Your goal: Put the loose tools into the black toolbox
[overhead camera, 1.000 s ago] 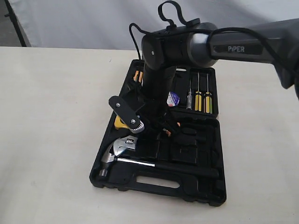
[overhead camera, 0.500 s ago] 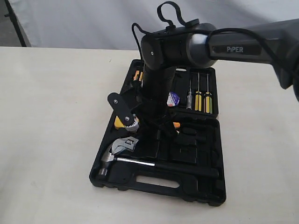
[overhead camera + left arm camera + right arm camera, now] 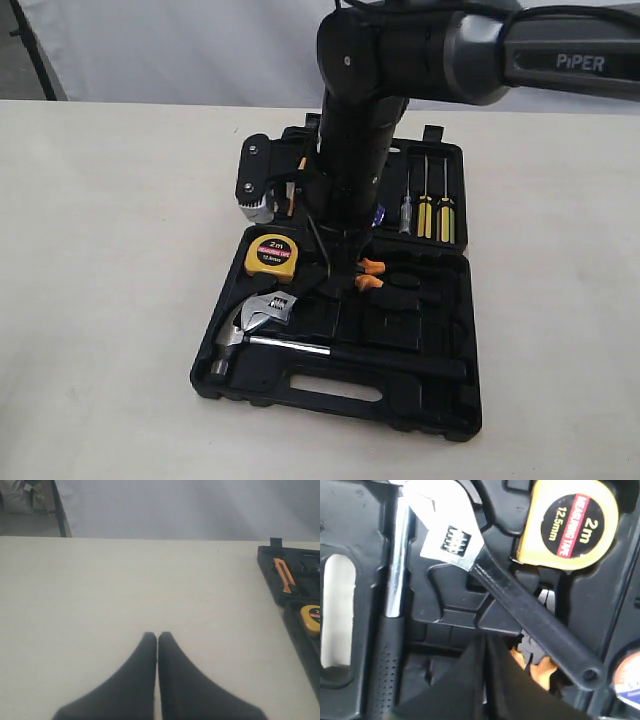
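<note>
The wrench's black handle lies at a slant over the pliers, so the robot's right gripper will grab the handle (image 3: 494, 573) close to the wrench's head and set the wrench down next to the hammer.
The black toolbox (image 3: 420, 405) lies open on the table. In its near half the claw hammer (image 3: 300, 346) rests along the front, also seen as hammer (image 3: 394, 580). The silver adjustable wrench (image 3: 268, 310) lies slanted across the recesses; the wrench (image 3: 520, 600) has its black handle over the pliers. A sliver of the tape roll (image 3: 376, 214) shows behind the arm, and the tape roll (image 3: 630, 680) sits at the picture's edge. My right gripper (image 3: 486, 641) hangs shut and empty just above the case, the same right gripper (image 3: 335, 268). My left gripper (image 3: 157, 636) is shut over bare table.
A yellow tape measure (image 3: 272, 255) and orange-handled pliers (image 3: 370, 272) sit in the case. Screwdrivers (image 3: 425, 205) line the far half. In the left wrist view the toolbox edge (image 3: 270, 570) and tape measure (image 3: 311, 620) lie off to one side.
My right arm has lifted and drawn back toward the far half, with its wrist swung up. The tape measure is now uncovered. The wrench and hammer stay in the case.
</note>
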`<state>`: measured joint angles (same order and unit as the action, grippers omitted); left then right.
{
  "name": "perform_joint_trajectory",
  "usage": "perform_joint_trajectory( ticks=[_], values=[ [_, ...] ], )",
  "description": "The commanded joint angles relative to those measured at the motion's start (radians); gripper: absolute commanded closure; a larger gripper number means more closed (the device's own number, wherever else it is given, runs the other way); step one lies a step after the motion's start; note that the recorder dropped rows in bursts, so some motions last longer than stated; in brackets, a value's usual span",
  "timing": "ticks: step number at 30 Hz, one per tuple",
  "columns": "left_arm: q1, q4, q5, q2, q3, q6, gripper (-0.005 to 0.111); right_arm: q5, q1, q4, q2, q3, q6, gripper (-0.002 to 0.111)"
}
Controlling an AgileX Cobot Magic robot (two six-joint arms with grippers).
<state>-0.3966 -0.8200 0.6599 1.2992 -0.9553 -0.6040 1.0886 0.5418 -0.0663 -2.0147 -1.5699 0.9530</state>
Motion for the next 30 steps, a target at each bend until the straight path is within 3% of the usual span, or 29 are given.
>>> perform_joint_trajectory(
  ticks=[1, 6, 12, 15, 23, 26, 29, 30],
  values=[
    [0.003, 0.014, -0.017, -0.008, 0.009, -0.01, 0.105, -0.069, 0.0, -0.043, 0.006, 0.003, 0.162, 0.108],
    [0.003, 0.014, -0.017, -0.008, 0.009, -0.01, 0.105, -0.114, 0.0, -0.083, -0.009, 0.003, 0.294, 0.104],
    [0.003, 0.014, -0.017, -0.008, 0.009, -0.01, 0.105, -0.114, 0.0, -0.083, -0.076, 0.003, 0.376, 0.063],
    [0.003, 0.014, -0.017, -0.008, 0.009, -0.01, 0.105, -0.128, 0.0, -0.083, -0.102, 0.003, 0.437, 0.054],
    [0.003, 0.014, -0.017, -0.008, 0.009, -0.01, 0.105, -0.168, 0.0, -0.083, -0.157, 0.002, 0.442, 0.057],
    [0.003, 0.014, -0.017, -0.008, 0.009, -0.01, 0.105, -0.14, 0.0, -0.083, -0.168, 0.002, 0.442, 0.074],
    [0.003, 0.014, -0.017, -0.008, 0.009, -0.01, 0.105, -0.123, 0.0, -0.083, -0.163, 0.0, 0.428, 0.104],
    [0.003, 0.014, -0.017, -0.008, 0.009, -0.01, 0.105, -0.122, 0.0, -0.083, -0.153, 0.0, 0.418, 0.108]
  ],
)
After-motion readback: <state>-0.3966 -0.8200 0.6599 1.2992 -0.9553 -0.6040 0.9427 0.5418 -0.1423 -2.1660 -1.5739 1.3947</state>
